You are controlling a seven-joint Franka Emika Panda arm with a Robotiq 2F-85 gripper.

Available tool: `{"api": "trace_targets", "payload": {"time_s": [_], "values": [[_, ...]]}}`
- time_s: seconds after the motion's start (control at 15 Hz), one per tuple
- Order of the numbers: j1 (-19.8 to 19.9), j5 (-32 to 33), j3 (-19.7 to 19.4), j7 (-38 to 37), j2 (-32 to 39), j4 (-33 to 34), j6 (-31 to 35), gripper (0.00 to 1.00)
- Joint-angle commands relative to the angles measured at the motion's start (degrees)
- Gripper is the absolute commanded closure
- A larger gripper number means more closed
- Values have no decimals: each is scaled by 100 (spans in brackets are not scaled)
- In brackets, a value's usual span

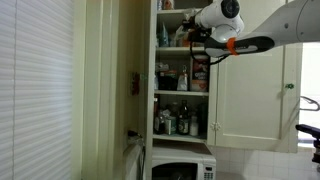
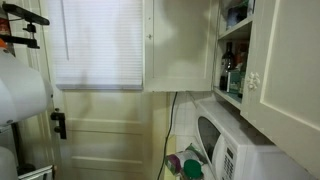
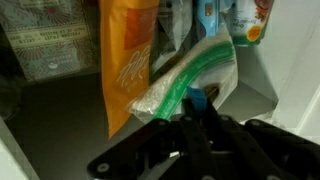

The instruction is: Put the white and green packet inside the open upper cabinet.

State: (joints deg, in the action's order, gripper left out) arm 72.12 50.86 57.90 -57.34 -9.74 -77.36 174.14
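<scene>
The white and green packet, now held tilted in my gripper, will be let go by my gripper on the upper shelf (image 1: 169, 38) between the orange packet and the can.
In the wrist view the white and green packet (image 3: 186, 80), a soft clear-whitish bag with a green strip, sits tilted on a shelf of the open upper cabinet (image 3: 60, 115). My gripper (image 3: 197, 112) is shut on its lower edge, its dark fingers close together. In an exterior view my gripper (image 1: 197, 42) reaches into an upper shelf of the tall narrow cabinet (image 1: 182, 93); the packet cannot be made out there. The cabinet also shows in an exterior view (image 2: 233, 32), where my gripper is out of view.
An orange packet (image 3: 128, 60) stands just left of the held packet, touching it. More packets stand behind it (image 3: 240, 20). Bottles fill the lower shelves (image 1: 172, 122). A white microwave (image 1: 182, 166) stands below the cabinet. The open door (image 2: 180, 45) hangs beside the shelves.
</scene>
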Motion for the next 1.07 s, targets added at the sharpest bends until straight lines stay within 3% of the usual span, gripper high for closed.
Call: {"api": "trace_targets", "payload": {"time_s": [0.0,0.53,1.0], "values": [[858,590,813,-955,52,356,-194,97],[2331,584,2321,-1587,-82,350,-693,97],[3548,-49,3435,-1721,-247,465,-799,97]]}}
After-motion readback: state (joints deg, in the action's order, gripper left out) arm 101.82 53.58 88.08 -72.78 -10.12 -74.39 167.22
